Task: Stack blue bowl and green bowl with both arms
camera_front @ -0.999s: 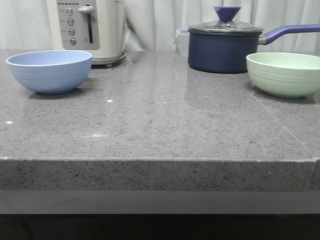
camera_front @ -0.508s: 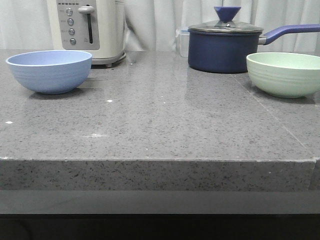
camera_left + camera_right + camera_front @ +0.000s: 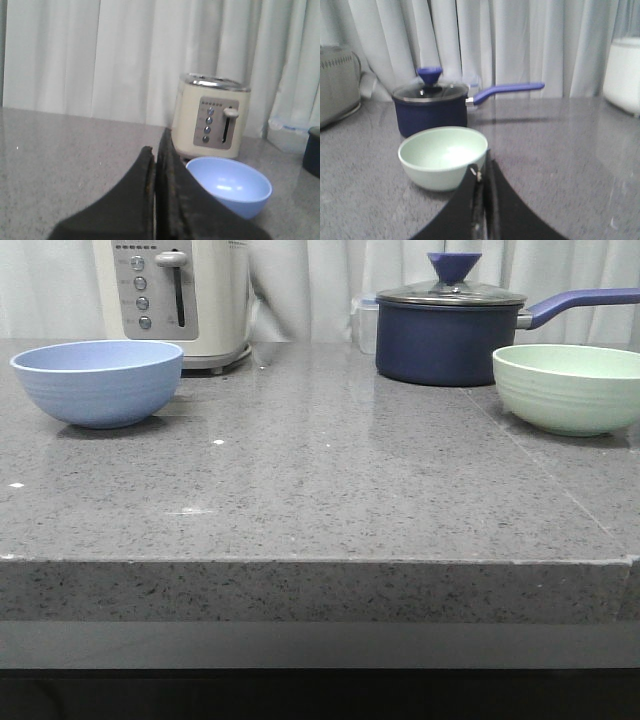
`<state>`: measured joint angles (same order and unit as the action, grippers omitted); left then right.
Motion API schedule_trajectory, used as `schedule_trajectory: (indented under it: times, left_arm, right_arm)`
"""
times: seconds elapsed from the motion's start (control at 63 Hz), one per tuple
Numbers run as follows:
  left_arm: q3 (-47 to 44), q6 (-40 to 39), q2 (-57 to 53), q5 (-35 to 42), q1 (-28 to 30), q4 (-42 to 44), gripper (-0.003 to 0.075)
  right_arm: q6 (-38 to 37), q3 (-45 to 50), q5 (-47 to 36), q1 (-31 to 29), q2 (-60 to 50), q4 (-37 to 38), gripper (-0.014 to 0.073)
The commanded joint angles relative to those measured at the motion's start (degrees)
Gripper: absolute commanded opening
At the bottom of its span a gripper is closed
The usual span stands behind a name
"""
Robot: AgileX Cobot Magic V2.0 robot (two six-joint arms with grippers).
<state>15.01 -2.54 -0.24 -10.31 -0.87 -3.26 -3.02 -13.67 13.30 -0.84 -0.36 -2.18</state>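
Observation:
My right gripper will next grab the green bowl by its outer rim (image 3: 633, 368) (image 3: 484, 147), on the side farthest from the blue bowl.
The blue bowl (image 3: 98, 383) stands upright and empty at the left of the grey counter; it also shows in the left wrist view (image 3: 230, 186). The green bowl (image 3: 568, 387) stands upright and empty at the right; it also shows in the right wrist view (image 3: 442, 156). Neither arm shows in the front view. My left gripper (image 3: 156, 147) is shut and empty, apart from the blue bowl. My right gripper (image 3: 483, 167) is shut and empty, clear of the green bowl.
A cream toaster (image 3: 172, 295) stands behind the blue bowl. A dark navy lidded saucepan (image 3: 450, 333) with a long handle stands behind the green bowl. A clear plastic container (image 3: 364, 323) sits beside the saucepan. The counter's front edge (image 3: 310, 562) runs across. Curtains hang behind.

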Motion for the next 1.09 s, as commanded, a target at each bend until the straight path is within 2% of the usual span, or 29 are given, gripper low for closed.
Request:
schedule_trajectory:
  times: [0.0,0.19,0.365,0.904,0.999,1.031,1.079]
  left_arm:
    - [8.29,-0.26,2.0,-1.37,-0.41,-0.24,-0.002]
    - [20.9,-0.26,10.78,-11.92,-0.41,-0.45,-0.002]
    - [28.41,-0.26,19.35,-15.91,-0.41,-0.45,-0.002]
    - [29.41,-0.26,33.33,-14.96,-0.41,-0.45,-0.0019]
    - [29.41,-0.26,34.85,-14.22,-0.41,-0.45,-0.0013]
    - [29.41,-0.26,35.26,-13.92,-0.41,-0.32,0.0008]
    - [29.41,-0.26,35.8,-13.53,-0.41,-0.32,0.0083]
  right_arm:
    - [0.23,-7.71,1.32,-0.26,2.94,2.18,-0.0057]
    - [0.34,-19.46,9.96,-0.26,11.97,4.17,-0.0057]
    - [0.34,-26.39,14.54,-0.26,21.28,4.17,-0.0057]
    - [0.34,-27.7,14.28,-0.26,37.66,4.3,-0.0052]
    - [1.14,-27.7,14.88,-0.26,40.14,4.44,0.0007]
    - [1.22,-27.7,15.21,-0.26,40.94,4.44,0.0058]
    - [1.22,-27.7,15.74,-0.26,42.11,4.44,0.019]
